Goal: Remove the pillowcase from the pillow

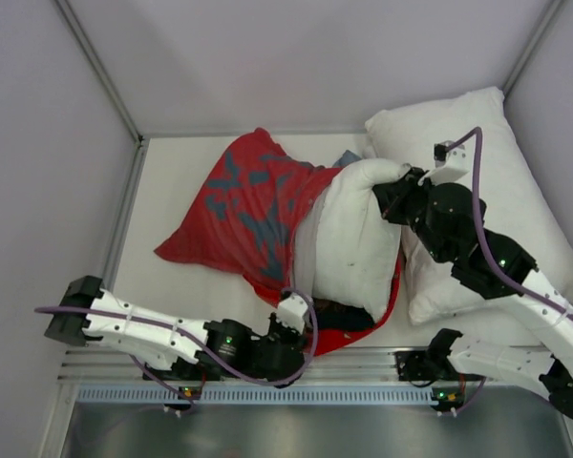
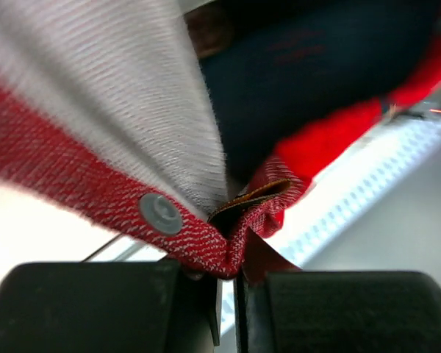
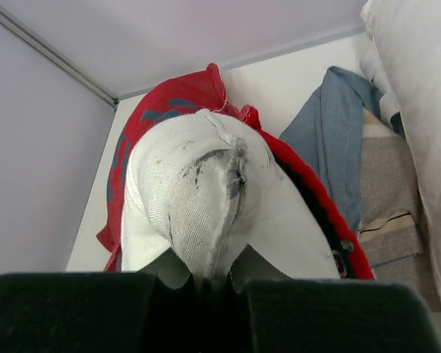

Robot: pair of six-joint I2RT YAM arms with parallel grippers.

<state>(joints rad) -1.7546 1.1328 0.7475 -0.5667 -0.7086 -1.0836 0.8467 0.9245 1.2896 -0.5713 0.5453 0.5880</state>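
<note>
Next, my left gripper takes that far edge (image 1: pixel 331 176) of the pillowcase and pulls it back, as it holds the near hem while the far hem still hugs the pillow.
The red pillowcase (image 1: pixel 244 205) with grey-blue print lies across the table's middle, its far end slack and bunched at the left. The white pillow (image 1: pixel 349 239) sticks out of its open end toward the right. My left gripper (image 1: pixel 288 315) is shut on the pillowcase's red hem (image 2: pixel 228 246), next to a grey snap button (image 2: pixel 160 213). My right gripper (image 1: pixel 393 189) is shut on the pillow's dirty white corner (image 3: pixel 206 206), pinching it between the fingers. Behind that corner in the right wrist view the pillowcase (image 3: pixel 162 103) trails away.
A second, smoother white pillow (image 1: pixel 501 191) lies at the right, under my right arm. A grey-blue cloth (image 3: pixel 331 132) and a grey and beige folded cloth (image 3: pixel 389 198) lie between the two pillows. Walls enclose the table; a metal rail (image 1: pixel 315 367) runs along the near edge.
</note>
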